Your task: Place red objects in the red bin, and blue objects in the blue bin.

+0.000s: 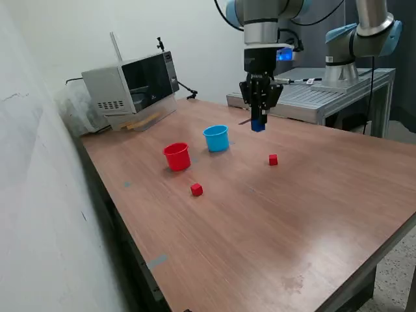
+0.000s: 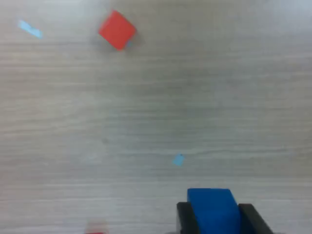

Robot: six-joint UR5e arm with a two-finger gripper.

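Note:
The robot's gripper should release the dark blue cube inside the blue bin [image 1: 216,139] that stands beside the red bin.
My gripper [image 1: 259,125] hangs above the table, shut on a dark blue cube [image 1: 258,124]; the wrist view shows that cube [image 2: 213,208] clamped between the black fingers [image 2: 185,218]. It is to the exterior view's right of the light blue cup [image 1: 216,138] and higher than it. The red cup [image 1: 177,156] stands beside the blue cup on the exterior view's left. One red cube [image 1: 273,159] lies on the table below the gripper, and it shows in the wrist view [image 2: 117,29]. Another red cube [image 1: 196,189] lies in front of the red cup.
A microwave-like grey box [image 1: 132,84] stands at the table's back corner on the exterior view's left. A metal bench [image 1: 312,97] with a second arm's base is behind the table. Small bits of light blue tape [image 2: 178,159] mark the wood.

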